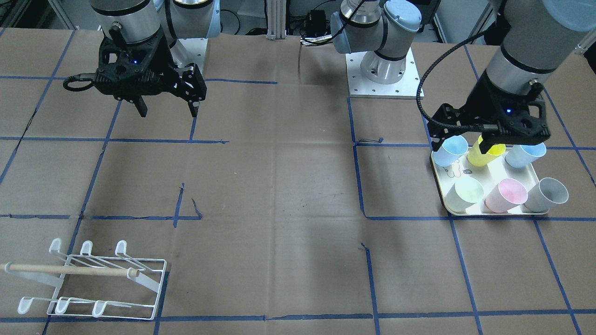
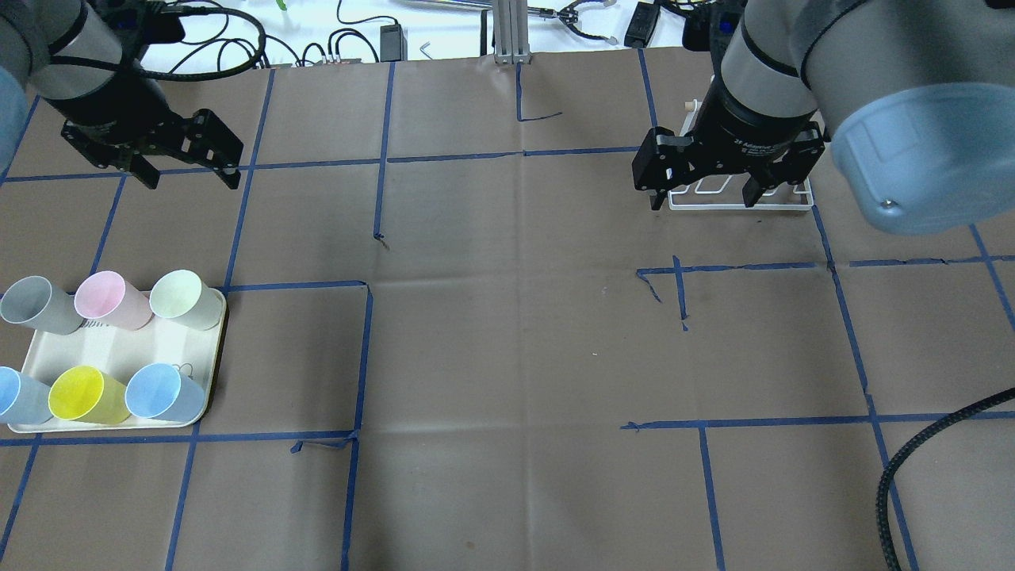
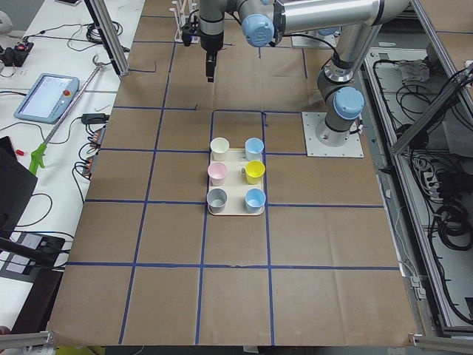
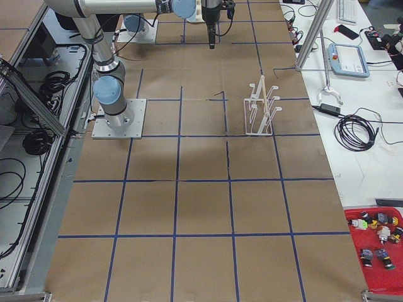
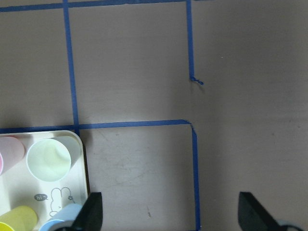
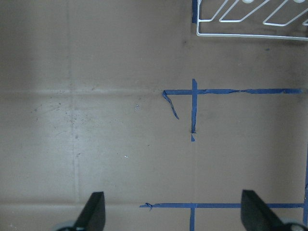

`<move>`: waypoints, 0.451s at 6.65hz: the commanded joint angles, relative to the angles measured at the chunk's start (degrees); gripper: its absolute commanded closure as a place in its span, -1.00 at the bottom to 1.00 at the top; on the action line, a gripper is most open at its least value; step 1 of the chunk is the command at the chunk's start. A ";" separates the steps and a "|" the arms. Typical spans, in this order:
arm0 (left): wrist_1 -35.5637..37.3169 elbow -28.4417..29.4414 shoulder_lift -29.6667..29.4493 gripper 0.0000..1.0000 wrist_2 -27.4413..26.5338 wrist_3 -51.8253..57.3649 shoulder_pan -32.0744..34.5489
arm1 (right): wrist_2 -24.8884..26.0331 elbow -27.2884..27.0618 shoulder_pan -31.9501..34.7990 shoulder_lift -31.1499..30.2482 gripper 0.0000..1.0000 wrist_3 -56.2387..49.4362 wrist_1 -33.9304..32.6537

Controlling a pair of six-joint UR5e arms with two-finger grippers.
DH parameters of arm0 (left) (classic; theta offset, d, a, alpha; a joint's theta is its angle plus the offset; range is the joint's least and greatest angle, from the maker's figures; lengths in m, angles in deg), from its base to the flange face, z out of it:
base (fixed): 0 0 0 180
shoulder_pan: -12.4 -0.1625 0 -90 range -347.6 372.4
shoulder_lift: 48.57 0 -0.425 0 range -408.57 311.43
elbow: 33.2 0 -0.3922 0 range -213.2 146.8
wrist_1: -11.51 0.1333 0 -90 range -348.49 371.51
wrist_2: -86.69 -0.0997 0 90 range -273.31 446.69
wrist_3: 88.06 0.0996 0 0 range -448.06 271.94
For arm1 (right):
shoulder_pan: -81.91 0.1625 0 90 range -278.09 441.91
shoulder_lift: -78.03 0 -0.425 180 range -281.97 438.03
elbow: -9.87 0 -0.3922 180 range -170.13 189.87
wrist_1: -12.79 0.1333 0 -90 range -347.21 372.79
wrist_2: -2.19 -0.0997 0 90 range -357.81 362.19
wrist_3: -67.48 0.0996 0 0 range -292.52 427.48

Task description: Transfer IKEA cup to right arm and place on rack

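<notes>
The robot's left gripper needs to next move to the pale green cup's rim (image 1: 456, 185) (image 5: 70, 162), on the side away from the pink cup, and close there.
Several pastel IKEA cups stand on a cream tray (image 2: 131, 347): grey (image 2: 36, 304), pink (image 2: 107, 300), pale green (image 2: 182, 297), yellow (image 2: 79, 392) and two blue ones (image 2: 162, 392). My left gripper (image 2: 190, 181) is open and empty, high above the table beyond the tray's far right corner. In the left wrist view the gripper (image 5: 171, 211) has the pale green cup (image 5: 49, 159) at lower left. My right gripper (image 2: 702, 200) is open and empty, hanging above the table in front of the white wire rack (image 2: 781, 200). The rack (image 1: 93, 279) holds no cup.
The brown table cover carries a grid of blue tape lines (image 2: 373, 357). The arm bases (image 1: 384, 70) stand at the robot's edge of the table. A red parts tray (image 4: 378, 242) and a teach pendant (image 4: 349, 60) lie on the side bench beyond the table.
</notes>
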 commanded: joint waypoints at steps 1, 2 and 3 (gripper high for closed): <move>0.35 -5.00 2.95 -0.99 0.16 11.10 -10.37 | 0.00 0.09 0.00 0.00 -1.00 -0.09 0.00; 0.96 -6.16 3.41 -0.99 0.16 13.07 -12.68 | 0.17 0.09 0.00 0.00 -1.00 -0.09 0.00; 2.88 -7.04 2.45 -0.99 0.16 14.04 -13.23 | 0.52 0.18 0.00 0.00 -1.00 -0.09 0.00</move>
